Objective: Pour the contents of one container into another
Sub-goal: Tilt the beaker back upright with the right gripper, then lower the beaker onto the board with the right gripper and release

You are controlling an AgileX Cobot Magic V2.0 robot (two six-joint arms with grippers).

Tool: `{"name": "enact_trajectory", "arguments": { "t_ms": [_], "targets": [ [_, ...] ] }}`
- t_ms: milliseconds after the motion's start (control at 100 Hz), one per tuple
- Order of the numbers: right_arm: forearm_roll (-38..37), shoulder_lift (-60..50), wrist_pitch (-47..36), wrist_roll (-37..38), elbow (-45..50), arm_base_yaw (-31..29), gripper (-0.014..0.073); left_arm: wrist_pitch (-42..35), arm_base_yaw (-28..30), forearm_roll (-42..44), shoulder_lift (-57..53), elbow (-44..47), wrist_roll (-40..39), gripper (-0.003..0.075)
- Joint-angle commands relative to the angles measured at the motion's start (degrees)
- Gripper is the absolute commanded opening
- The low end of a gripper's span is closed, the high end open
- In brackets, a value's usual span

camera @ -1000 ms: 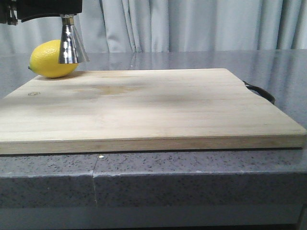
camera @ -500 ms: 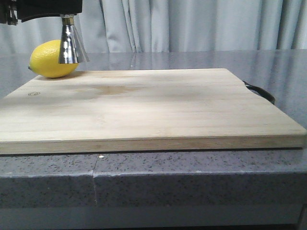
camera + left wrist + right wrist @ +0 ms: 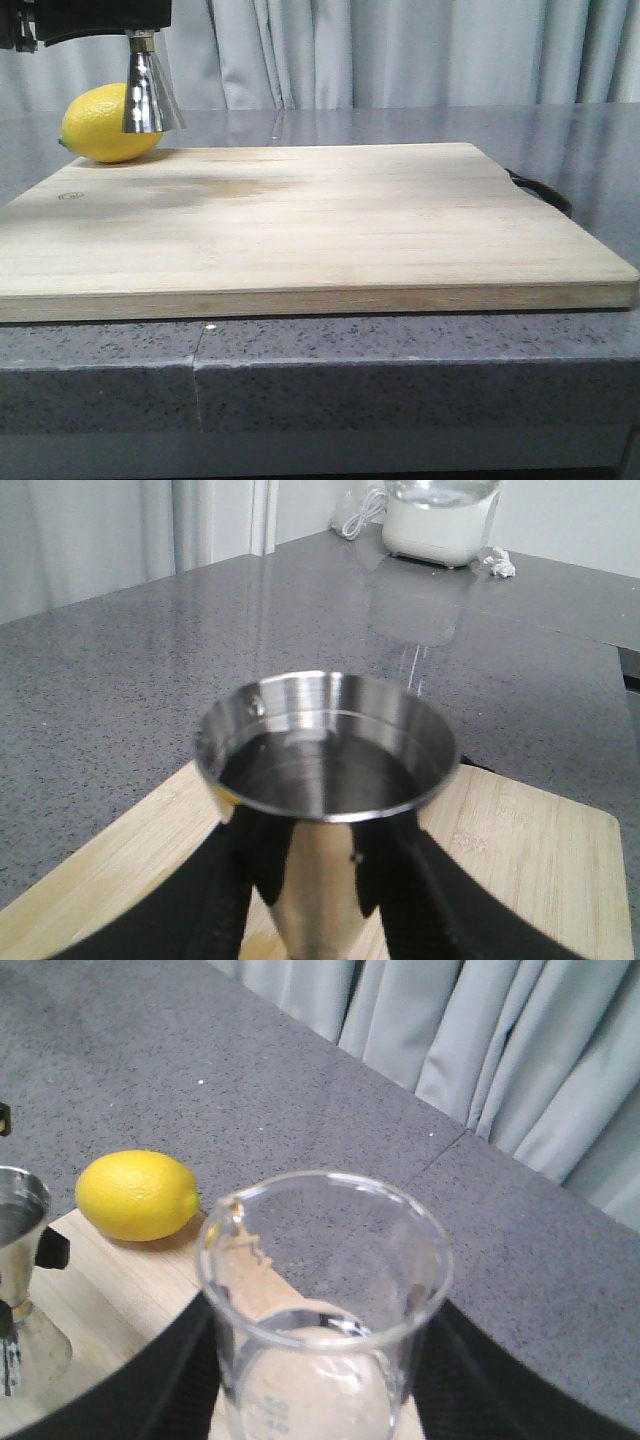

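Note:
Next, my right gripper lets go of the clear glass beaker on the cutting board's far corner (image 3: 450, 181) near the black handle.
The steel jigger (image 3: 151, 95) hangs by its waist from my left gripper (image 3: 140, 34) at the far left corner of the cutting board (image 3: 300, 220), in front of the lemon. In the left wrist view the jigger's open cup (image 3: 325, 745) faces up and my left gripper (image 3: 325, 880) is shut on the cone below it, black fingers (image 3: 250, 870) on both sides. My right gripper (image 3: 320, 1365) is shut on the clear glass beaker (image 3: 320, 1290), held upright above the board; its pouring lip points toward the jigger (image 3: 18, 1260). The right arm is out of the front view.
A yellow lemon (image 3: 105, 122) lies on the board's far left corner. The board has a black handle (image 3: 545, 192) at its right end. Curtains hang behind. A white appliance (image 3: 440, 520) stands farther along the counter.

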Motion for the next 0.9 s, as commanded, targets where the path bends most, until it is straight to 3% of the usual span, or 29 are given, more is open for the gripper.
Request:
{"name": "enact_trajectory", "arguments": {
  "t_ms": [0, 430, 580, 890],
  "targets": [
    [3.9, -5.6, -13.6, 0.2, 7.1, -2.1, 0.0244, 6.3, -0.4, -4.3, -2.5, -1.6, -0.4, 0.0240],
    [13.1, -8.5, -50.8, 1.5, 39.2, -3.7, 0.0244, 6.3, -0.4, -4.3, -2.5, -1.6, -0.4, 0.0240],
    [12.8, -6.3, -59.6, 8.6, 44.9, -3.5, 0.0244, 6.3, -0.4, -4.3, -2.5, -1.6, -0.4, 0.0240],
    [10.3, 3.2, -71.4, 11.0, 48.6, -3.5, 0.0244, 6.3, -0.4, -4.3, -2.5, -1.6, -0.4, 0.0240]
  ]
}}
